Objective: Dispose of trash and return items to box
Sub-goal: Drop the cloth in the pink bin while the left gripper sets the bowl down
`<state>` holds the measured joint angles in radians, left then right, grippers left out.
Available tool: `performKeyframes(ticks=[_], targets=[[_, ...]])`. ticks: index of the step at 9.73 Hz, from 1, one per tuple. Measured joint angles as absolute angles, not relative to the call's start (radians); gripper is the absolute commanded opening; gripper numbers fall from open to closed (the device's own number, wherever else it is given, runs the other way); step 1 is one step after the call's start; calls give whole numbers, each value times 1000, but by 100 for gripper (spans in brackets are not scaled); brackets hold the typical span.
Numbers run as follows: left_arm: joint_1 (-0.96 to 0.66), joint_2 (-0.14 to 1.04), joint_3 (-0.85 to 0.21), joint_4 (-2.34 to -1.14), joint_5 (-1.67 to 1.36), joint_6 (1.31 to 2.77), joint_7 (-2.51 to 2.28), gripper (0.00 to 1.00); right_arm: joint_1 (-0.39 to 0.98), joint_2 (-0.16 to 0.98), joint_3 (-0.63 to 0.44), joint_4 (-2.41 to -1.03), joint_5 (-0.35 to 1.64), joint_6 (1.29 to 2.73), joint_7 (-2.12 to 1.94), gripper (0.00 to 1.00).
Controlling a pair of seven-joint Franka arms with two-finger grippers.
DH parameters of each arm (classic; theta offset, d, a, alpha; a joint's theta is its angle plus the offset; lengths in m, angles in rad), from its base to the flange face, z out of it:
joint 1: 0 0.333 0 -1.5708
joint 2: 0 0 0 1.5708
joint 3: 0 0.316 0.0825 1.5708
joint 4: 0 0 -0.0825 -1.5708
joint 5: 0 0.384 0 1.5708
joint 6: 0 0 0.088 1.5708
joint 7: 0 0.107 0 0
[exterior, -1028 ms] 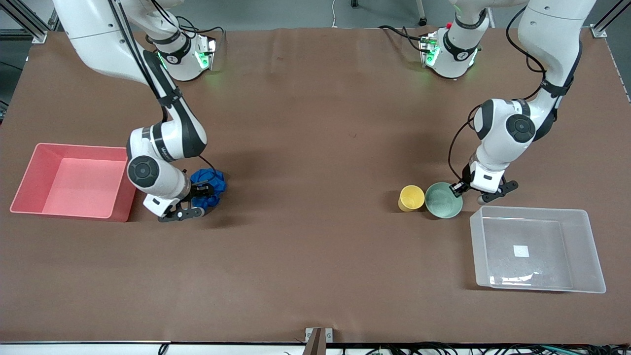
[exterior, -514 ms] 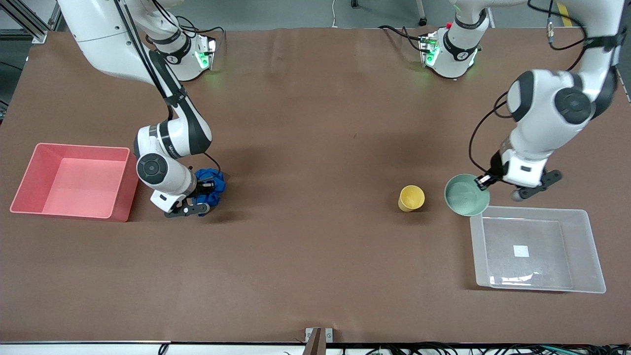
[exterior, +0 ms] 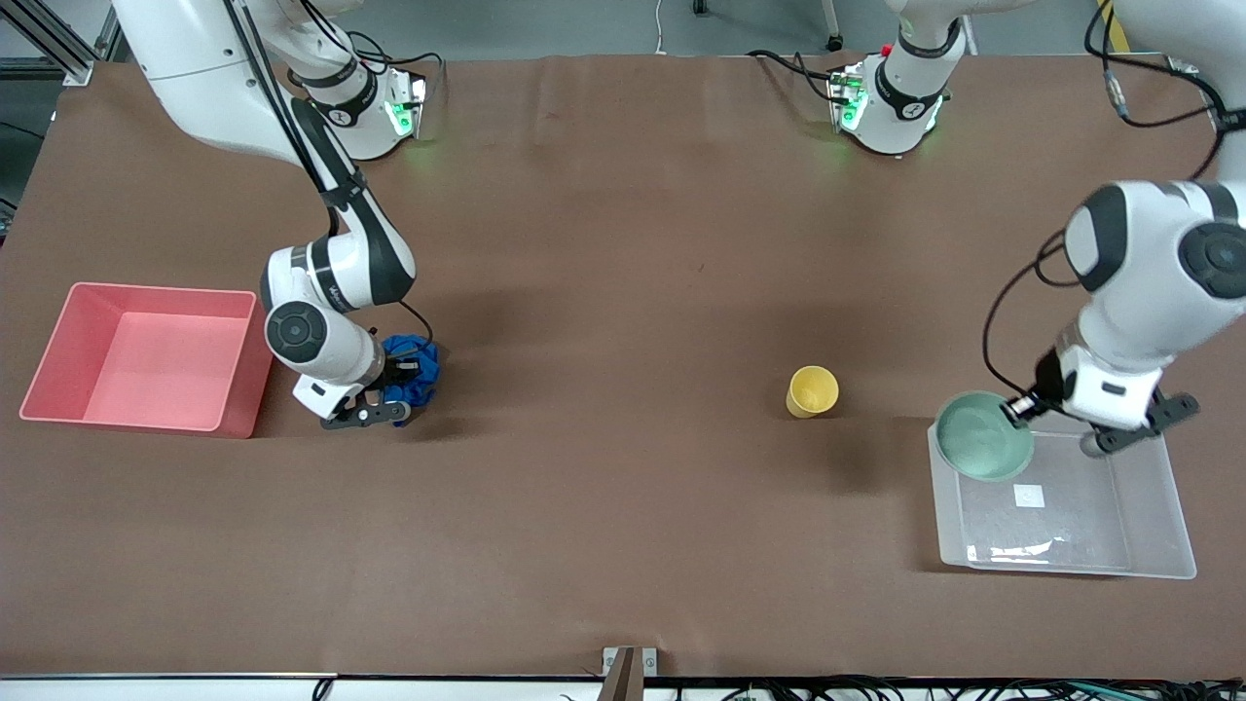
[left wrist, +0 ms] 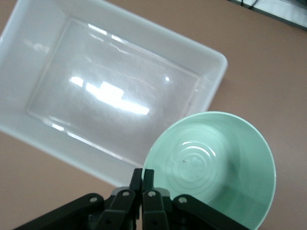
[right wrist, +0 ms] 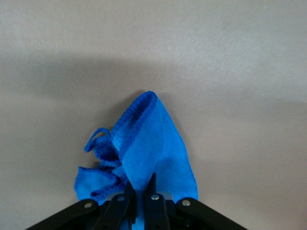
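Next, my left gripper puts the mint-green bowl down inside the clear box [exterior: 997,472] [left wrist: 137,133] beside its white label, towards the yellow cup.
My left gripper [exterior: 1018,409] is shut on the rim of the mint-green bowl [exterior: 983,449] and holds it over the corner of the clear box [exterior: 1158,545] nearest the yellow cup [exterior: 812,390]. In the left wrist view the gripper [left wrist: 143,176] pinches the bowl [left wrist: 216,167] above the box [left wrist: 43,129]. The yellow cup stands upright on the table. My right gripper [exterior: 401,378] is shut on the blue cloth [exterior: 413,380], lifted slightly beside the pink bin. In the right wrist view the gripper [right wrist: 142,184] grips the hanging blue cloth [right wrist: 148,148].
The pink bin [exterior: 58,409] sits at the right arm's end of the table, beside the right gripper. A white square label [exterior: 1029,496] shows on the box's bottom. The brown table [exterior: 623,292] carries nothing else.
My left gripper lifted the bowl from beside the yellow cup and carried it over the clear box's corner. My right gripper, shut on the blue cloth, shifted slightly toward the pink bin.
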<state>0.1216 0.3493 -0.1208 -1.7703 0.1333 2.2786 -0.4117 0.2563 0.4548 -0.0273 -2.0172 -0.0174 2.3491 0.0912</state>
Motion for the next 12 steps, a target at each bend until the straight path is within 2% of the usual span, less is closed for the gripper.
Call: performKeyframes(ticks=[3, 6, 8, 9, 10, 11, 12], targets=[[192, 496, -120, -1648, 136, 2278, -190, 0, 201, 372, -37, -2004, -18, 2286, 87, 9], [232, 600, -120, -1602, 136, 2279, -90, 2, 64, 262, -41, -1946, -21, 2154, -16, 9], [235, 658, -120, -1580, 136, 2282, -80, 14, -70, 220, -45, -1942, -21, 2133, -138, 9], [236, 674, -120, -1575, 136, 2288, -80, 36, -133, 221, -46, -1943, -22, 2133, -180, 9], [236, 682, -120, -1571, 136, 2296, -78, 83, -186, 223, -47, -1949, -28, 2138, -202, 10], [236, 684, -121, -1562, 136, 2302, -55, 93, -224, 230, -47, -1954, -49, 2155, -208, 12], [236, 682, -124, -1540, 136, 2299, -26, 98, -258, 247, -47, -1962, -71, 2180, -208, 13]])
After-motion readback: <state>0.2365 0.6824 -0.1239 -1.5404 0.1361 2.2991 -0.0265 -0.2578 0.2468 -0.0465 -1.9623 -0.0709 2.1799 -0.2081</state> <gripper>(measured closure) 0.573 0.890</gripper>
